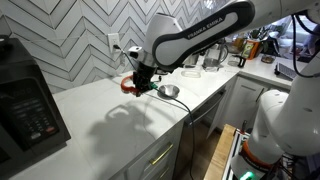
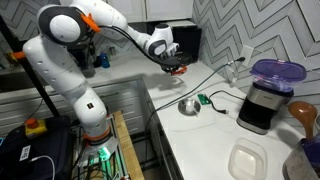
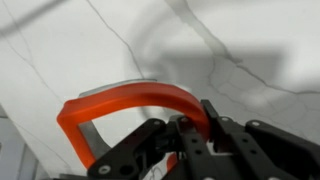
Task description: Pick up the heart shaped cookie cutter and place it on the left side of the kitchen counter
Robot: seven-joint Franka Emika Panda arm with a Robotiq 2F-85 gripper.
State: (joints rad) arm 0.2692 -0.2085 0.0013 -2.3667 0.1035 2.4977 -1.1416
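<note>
I need to release the heart shaped cookie cutter, now hanging above the counter, on the white counter (image 1: 96, 123) just beside the black microwave.
The red-orange heart shaped cookie cutter (image 3: 120, 105) is clamped by its rim between my gripper's (image 3: 195, 125) fingers in the wrist view. It hangs above the white kitchen counter (image 1: 110, 115). In both exterior views the cutter (image 1: 128, 85) (image 2: 177, 68) shows as a small red piece under the gripper (image 1: 138, 82) (image 2: 172, 62), lifted off the counter (image 2: 200, 130). The gripper casts a shadow on the counter below.
A shiny round metal bowl (image 1: 169, 91) (image 2: 188, 105) and a small green item (image 2: 204, 99) lie on the counter nearby. A black microwave (image 1: 25, 105) stands at one end. A blender with purple lid (image 2: 268, 90), a white container (image 2: 248, 160) and a wall outlet (image 1: 114, 43) are also present.
</note>
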